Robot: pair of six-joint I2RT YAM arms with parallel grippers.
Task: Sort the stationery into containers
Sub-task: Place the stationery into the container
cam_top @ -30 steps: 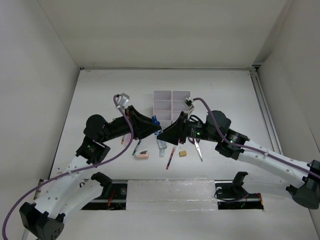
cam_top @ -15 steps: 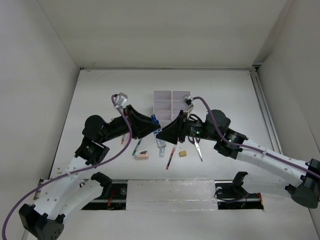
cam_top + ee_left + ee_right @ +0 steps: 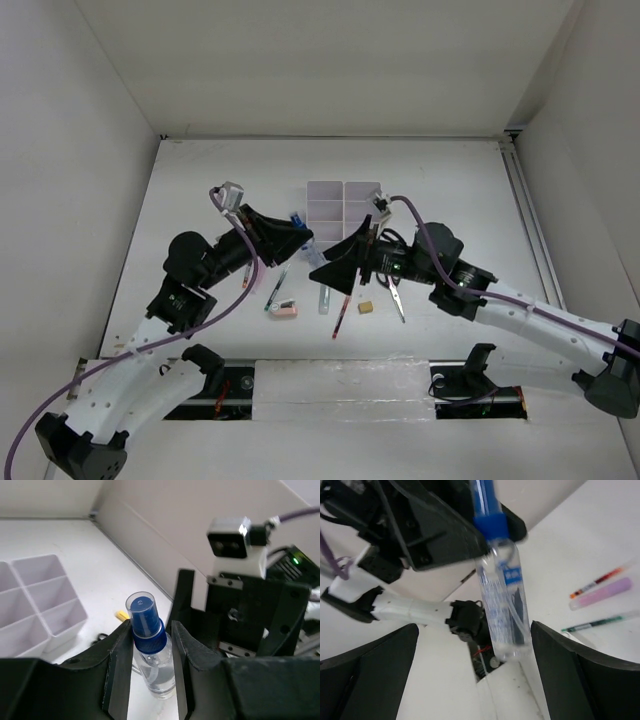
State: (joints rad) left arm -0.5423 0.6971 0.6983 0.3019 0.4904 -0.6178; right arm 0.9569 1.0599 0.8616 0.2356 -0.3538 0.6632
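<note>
The robot's left gripper needs to release the blue-capped bottle in the organiser's far cell [image 3: 334, 193] [image 3: 7, 580], in the column closer to the left gripper.
A clear bottle with a blue cap [image 3: 147, 622] sits upright between my left gripper's [image 3: 151, 645] pads, which are shut on its neck. From above, this blue-capped bottle [image 3: 297, 219] hangs over the table just left of the white six-cell organiser [image 3: 343, 207], in my left gripper [image 3: 300, 232]. My right gripper [image 3: 320, 272] is below and right of it, jaws wide open. In the right wrist view the bottle [image 3: 504, 607] hangs between the spread fingers [image 3: 375, 672] and touches neither of them. More stationery lies on the table: pink stapler [image 3: 284, 311], red pen [image 3: 340, 312], eraser cube [image 3: 366, 307], scissors [image 3: 393, 291].
A clear tube [image 3: 323, 298] and two pens [image 3: 274, 293] lie under the two wrists. A pink marker [image 3: 602, 593] and thin pens show beyond the right fingers. In the left wrist view the organiser's cells [image 3: 42, 600] stand left of the bottle. White walls close in the table.
My right gripper has opened wide and let go of the bottle. My left gripper, still shut on it, has carried it up and to the left, away from the right gripper.
</note>
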